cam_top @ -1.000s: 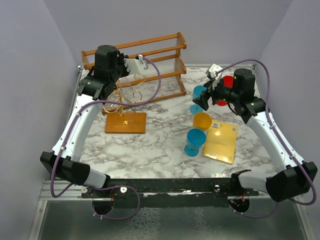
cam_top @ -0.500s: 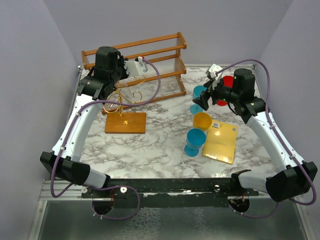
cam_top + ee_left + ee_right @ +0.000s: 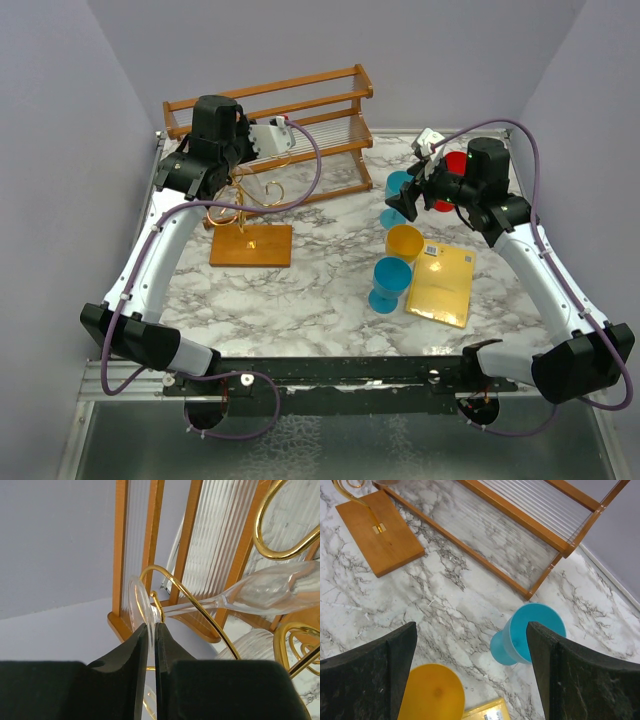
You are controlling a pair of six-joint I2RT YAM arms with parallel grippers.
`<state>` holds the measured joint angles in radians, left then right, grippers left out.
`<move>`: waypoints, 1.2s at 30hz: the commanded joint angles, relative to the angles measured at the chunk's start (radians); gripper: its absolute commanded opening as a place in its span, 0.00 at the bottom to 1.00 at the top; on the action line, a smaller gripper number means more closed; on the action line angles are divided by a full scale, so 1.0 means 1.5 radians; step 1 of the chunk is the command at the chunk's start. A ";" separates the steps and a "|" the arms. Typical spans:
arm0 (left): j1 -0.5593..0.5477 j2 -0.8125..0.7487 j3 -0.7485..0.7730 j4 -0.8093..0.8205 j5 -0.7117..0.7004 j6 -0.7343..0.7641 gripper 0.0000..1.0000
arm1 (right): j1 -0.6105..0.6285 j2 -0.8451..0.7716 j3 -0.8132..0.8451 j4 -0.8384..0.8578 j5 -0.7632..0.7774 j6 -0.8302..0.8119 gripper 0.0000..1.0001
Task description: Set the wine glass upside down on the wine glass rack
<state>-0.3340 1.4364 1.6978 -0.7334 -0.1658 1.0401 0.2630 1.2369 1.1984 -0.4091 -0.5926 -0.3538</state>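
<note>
The robot's right gripper will next close on the blue cup's rim [image 3: 412, 180] [image 3: 564, 628], on the side nearest the red cup, at the cup beside the wooden shelf.
My left gripper [image 3: 151, 627] is shut on the round foot of a clear wine glass [image 3: 270, 592]. The glass hangs upside down, stem running down to the bowl. A curled arm of the gold wire rack [image 3: 200, 610] loops beside the stem just behind the foot. In the top view the left gripper [image 3: 205, 180] hovers over the rack [image 3: 240, 205], which stands on its orange-brown base [image 3: 252, 244]; the glass is hard to make out there. My right gripper [image 3: 400, 205] is open and empty, above the table between a blue cup and a yellow cup [image 3: 472, 645].
A two-tier wooden slatted shelf [image 3: 300, 110] stands behind the rack. On the right are a blue cup [image 3: 532, 632], a yellow cup [image 3: 405, 242], a second blue cup [image 3: 390, 283], a red cup [image 3: 455, 165] and a yellow packet [image 3: 442, 285].
My left gripper has shifted slightly down and back with the glass. The right arm has not moved.
</note>
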 commanded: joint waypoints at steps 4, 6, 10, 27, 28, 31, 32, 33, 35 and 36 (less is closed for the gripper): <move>0.000 -0.014 0.022 -0.007 0.017 -0.022 0.18 | 0.003 0.002 -0.003 0.020 0.013 -0.007 0.90; 0.000 -0.015 0.022 -0.008 0.021 -0.026 0.20 | 0.003 0.003 -0.002 0.019 0.019 -0.008 0.90; 0.000 -0.021 0.022 -0.009 0.035 -0.037 0.27 | 0.003 0.004 -0.001 0.019 0.020 -0.008 0.90; 0.000 -0.037 0.039 -0.007 0.108 -0.086 0.40 | 0.003 0.006 0.006 0.013 0.024 -0.004 0.90; 0.000 -0.037 0.042 -0.005 0.114 -0.091 0.41 | 0.003 0.006 0.008 0.013 0.027 -0.003 0.90; 0.001 -0.041 0.049 0.004 0.136 -0.111 0.43 | 0.003 0.005 0.008 0.012 0.036 0.000 0.90; 0.001 -0.041 0.050 0.007 0.141 -0.118 0.43 | 0.003 0.004 0.009 0.010 0.042 0.001 0.90; 0.001 -0.044 0.051 0.012 0.145 -0.125 0.44 | 0.003 0.005 0.010 0.009 0.050 0.001 0.90; 0.000 -0.050 0.051 0.024 0.155 -0.146 0.46 | 0.003 0.003 0.013 0.005 0.063 0.000 0.90; 0.000 -0.055 0.051 0.033 0.160 -0.156 0.47 | 0.003 0.001 0.013 0.003 0.069 -0.002 0.90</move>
<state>-0.3340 1.3998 1.7432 -0.7387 0.0013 0.8864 0.2630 1.2507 1.1976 -0.4091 -0.5495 -0.3531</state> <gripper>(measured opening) 0.453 0.896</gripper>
